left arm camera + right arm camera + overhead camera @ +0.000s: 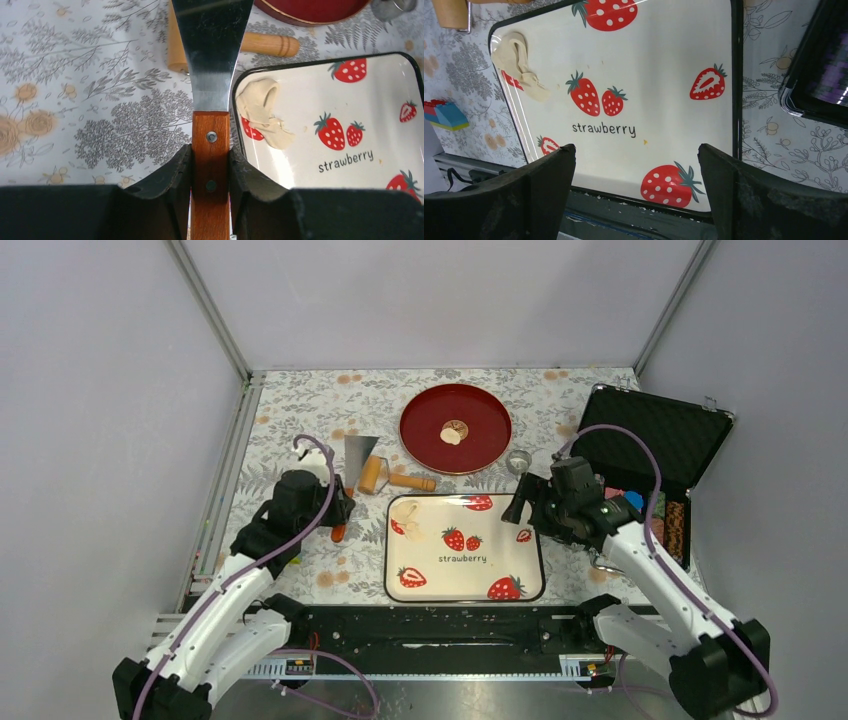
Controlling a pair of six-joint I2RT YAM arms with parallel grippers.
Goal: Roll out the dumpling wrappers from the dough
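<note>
My left gripper has the metal scraper. It will put the scraper down on the patterned cloth [338,513] [152,131] beside the tray's dough corner.
Ragged off-white dough [408,521] [262,107] [519,62] lies in the far-left corner of the strawberry tray [470,580]. One dumpling wrapper [450,437] rests on the red plate [490,430], beside its gold emblem. My left gripper [342,505] [211,155] is shut on the wooden handle of a metal scraper [212,55], left of the tray, blade pointing away from me. The right gripper [521,504] [636,170] hangs open and empty over the tray's right side. The tan roller [395,478] [267,44] lies between tray and plate.
A small metal ring cutter [518,461] stands right of the red plate. An open black case [650,440] [819,75] fills the right side. Coloured toy blocks [446,114] show at the right wrist view's left edge. The frame rail [430,625] runs along the near edge.
</note>
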